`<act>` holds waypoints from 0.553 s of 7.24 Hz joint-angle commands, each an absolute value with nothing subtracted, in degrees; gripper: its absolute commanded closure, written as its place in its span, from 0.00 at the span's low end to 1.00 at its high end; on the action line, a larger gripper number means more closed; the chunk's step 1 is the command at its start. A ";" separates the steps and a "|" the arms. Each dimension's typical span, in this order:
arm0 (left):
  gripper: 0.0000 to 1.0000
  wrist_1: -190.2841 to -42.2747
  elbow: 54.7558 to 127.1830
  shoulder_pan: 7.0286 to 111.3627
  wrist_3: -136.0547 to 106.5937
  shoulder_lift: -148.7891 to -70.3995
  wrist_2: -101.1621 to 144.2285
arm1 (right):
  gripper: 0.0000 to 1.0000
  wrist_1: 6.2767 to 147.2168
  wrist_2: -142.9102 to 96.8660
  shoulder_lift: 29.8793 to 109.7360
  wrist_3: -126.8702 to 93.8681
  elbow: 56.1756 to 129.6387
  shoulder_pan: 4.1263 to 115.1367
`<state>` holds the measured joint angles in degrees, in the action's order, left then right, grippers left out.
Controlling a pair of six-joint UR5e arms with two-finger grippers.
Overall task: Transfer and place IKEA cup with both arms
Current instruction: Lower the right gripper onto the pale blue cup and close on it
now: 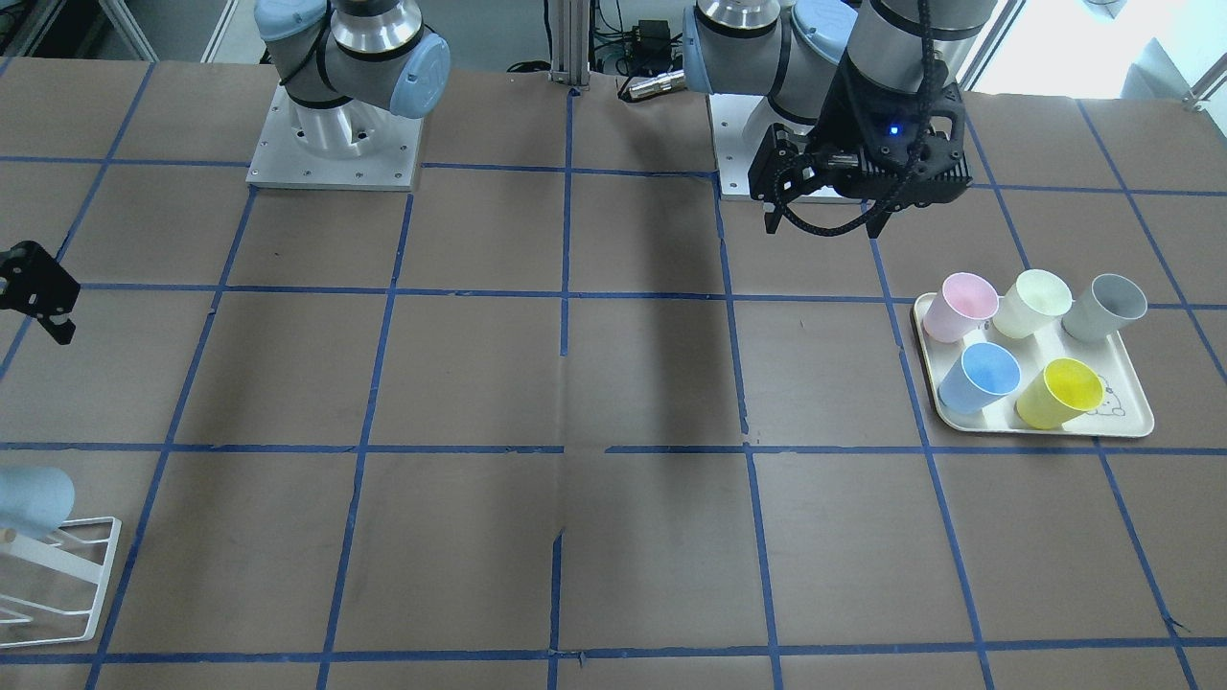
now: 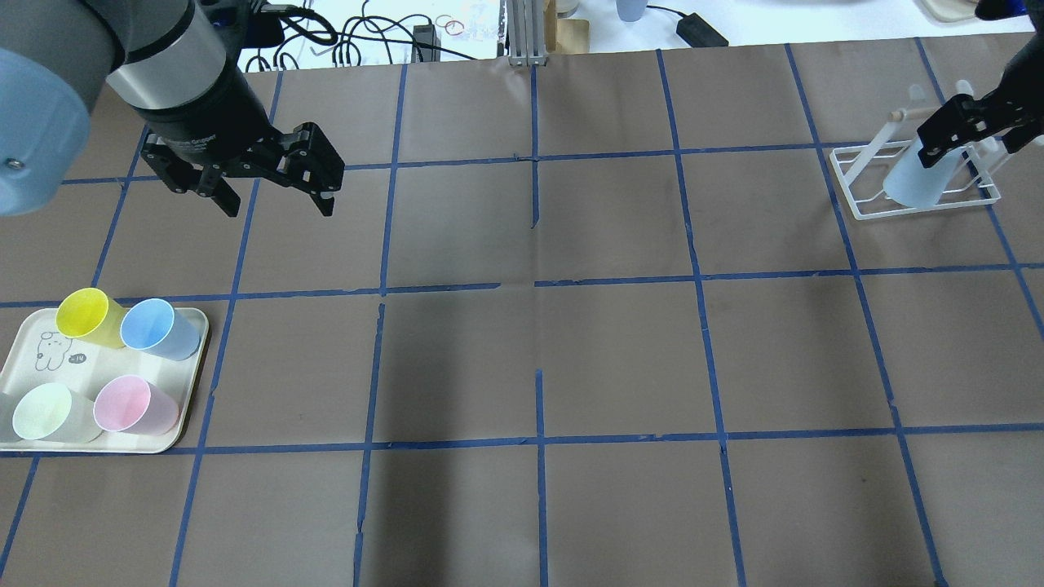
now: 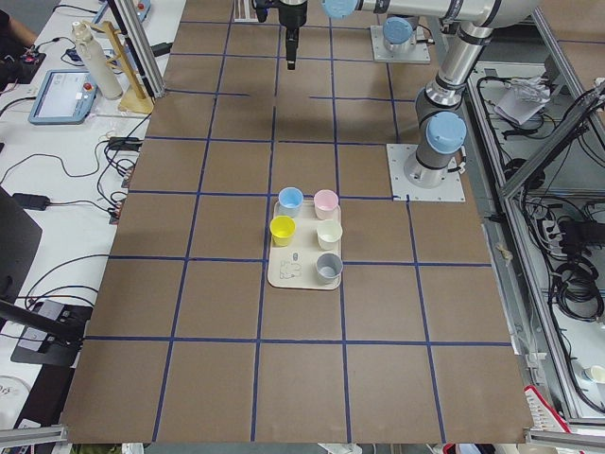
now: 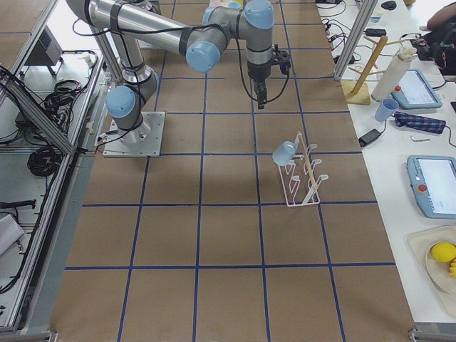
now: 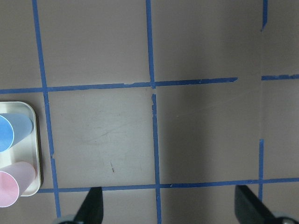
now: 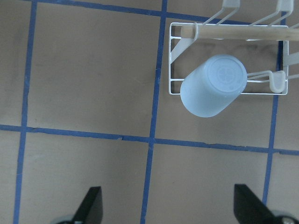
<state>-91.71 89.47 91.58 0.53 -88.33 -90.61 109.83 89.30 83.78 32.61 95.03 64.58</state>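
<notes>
I will close my right gripper around the sides [image 1: 23, 493] [image 6: 210, 88] of the pale icy blue IKEA cup that hangs upside down on the peg of the white wire rack.
The IKEA cup [image 2: 917, 183], pale icy blue, hangs upside down and tilted on a peg of the white wire rack [image 2: 864, 208] at the far right of the table. It also shows in the right wrist view [image 6: 213, 85], bottom toward the camera, and in the front-facing view [image 1: 34, 503]. My right gripper [image 2: 971, 143] is open and empty, above the rack and apart from the cup. My left gripper [image 2: 277, 204] is open and empty, high over bare table beyond the tray [image 2: 192, 408].
The cream tray [image 1: 1131, 422] holds yellow [image 1: 1059, 393], cornflower-blue [image 1: 980, 377], pink [image 1: 960, 307], pale cream [image 1: 1030, 302] and grey [image 1: 1104, 307] cups. Brown table with blue tape grid. Arm bases stand at the robot's side edge.
</notes>
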 commanded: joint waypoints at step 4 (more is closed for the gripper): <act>0.00 -91.59 90.26 91.41 0.61 -88.07 -90.53 | 0.00 125.05 88.59 71.82 38.15 94.48 61.26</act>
